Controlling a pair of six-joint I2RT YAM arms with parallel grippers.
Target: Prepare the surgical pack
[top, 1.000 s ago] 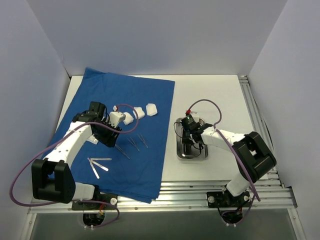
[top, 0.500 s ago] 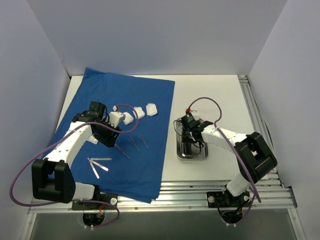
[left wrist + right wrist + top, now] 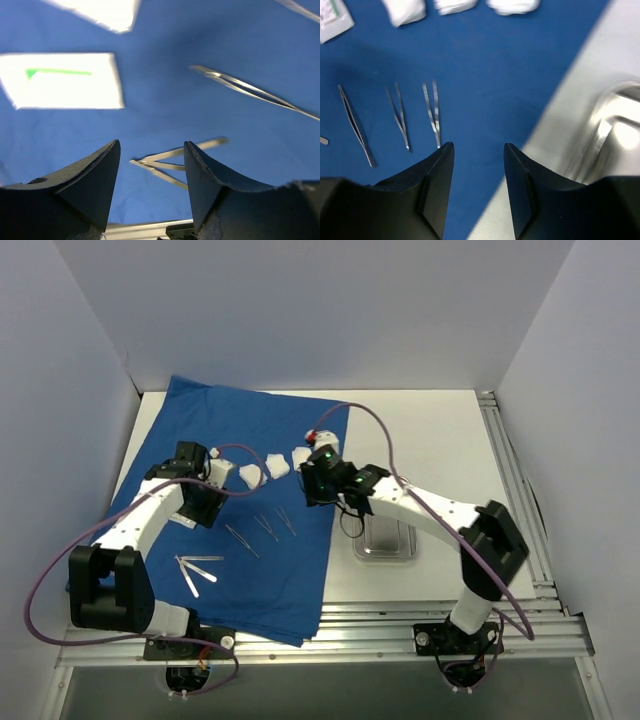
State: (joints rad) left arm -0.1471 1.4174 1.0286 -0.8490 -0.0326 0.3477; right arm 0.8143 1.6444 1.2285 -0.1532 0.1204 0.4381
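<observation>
Next, my right gripper goes to the middle of the thin tweezers (image 3: pixel 287 522) (image 3: pixel 434 117) lying closest to the steel tray and closes there.
The blue cloth (image 3: pixel 250 435) lies flat on the left half of the table. On it are three white gauze pads (image 3: pixel 275 468), three thin tweezers (image 3: pixel 265 528), more flat metal instruments (image 3: pixel 197 570) and a white packet (image 3: pixel 65 80). The steel tray (image 3: pixel 385 540) stands on the bare table right of the cloth. My right gripper (image 3: pixel 478 147) hangs open and empty over the cloth's right edge, with the tweezers (image 3: pixel 432 112) to its left and the tray (image 3: pixel 610 135) to its right. My left gripper (image 3: pixel 151 150) is open and empty above the cloth, near metal instruments (image 3: pixel 175 160).
White walls close in the table on the left, back and right. A slotted metal rail (image 3: pixel 400 625) runs along the near edge and up the right side. A purple cable (image 3: pixel 385 445) loops over the right arm. A second packet corner (image 3: pixel 332 17) lies near the gauze.
My right arm has swung left from the tray to the cloth's right edge, and its jaws have opened. My left gripper has shifted slightly toward the left.
</observation>
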